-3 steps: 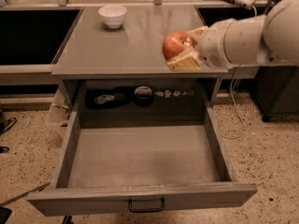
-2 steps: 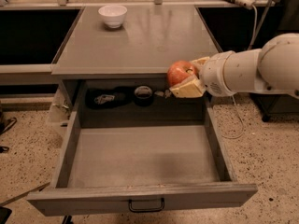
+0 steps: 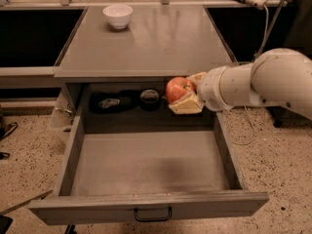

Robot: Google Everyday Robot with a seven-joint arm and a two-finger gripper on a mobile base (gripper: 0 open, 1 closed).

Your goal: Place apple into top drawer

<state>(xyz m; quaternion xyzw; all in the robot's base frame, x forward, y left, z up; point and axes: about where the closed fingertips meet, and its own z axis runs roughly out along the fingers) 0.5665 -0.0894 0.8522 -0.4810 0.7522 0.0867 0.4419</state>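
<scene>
My gripper is going to put the apple down near the middle of the drawer's grey bottom [image 3: 174,158], a little toward my arm's side.
The red-orange apple [image 3: 177,88] is held in my gripper [image 3: 187,92], whose pale fingers [image 3: 186,106] close around it from the right. The white arm reaches in from the right edge. The apple hangs just below the tabletop's front edge, above the back right part of the open top drawer [image 3: 146,167]. The drawer is pulled far out, its grey floor bare, its front panel with a small dark handle [image 3: 152,214] nearest the camera.
A white bowl [image 3: 117,15] stands at the back left of the grey tabletop [image 3: 146,38]. Dark objects [image 3: 129,100] lie in the shadowed recess behind the drawer. A cable [image 3: 265,18] hangs at the right. Speckled floor surrounds the cabinet.
My gripper has carried the apple down and to the left, from above the tabletop's right front corner to just below its front edge, over the drawer's back.
</scene>
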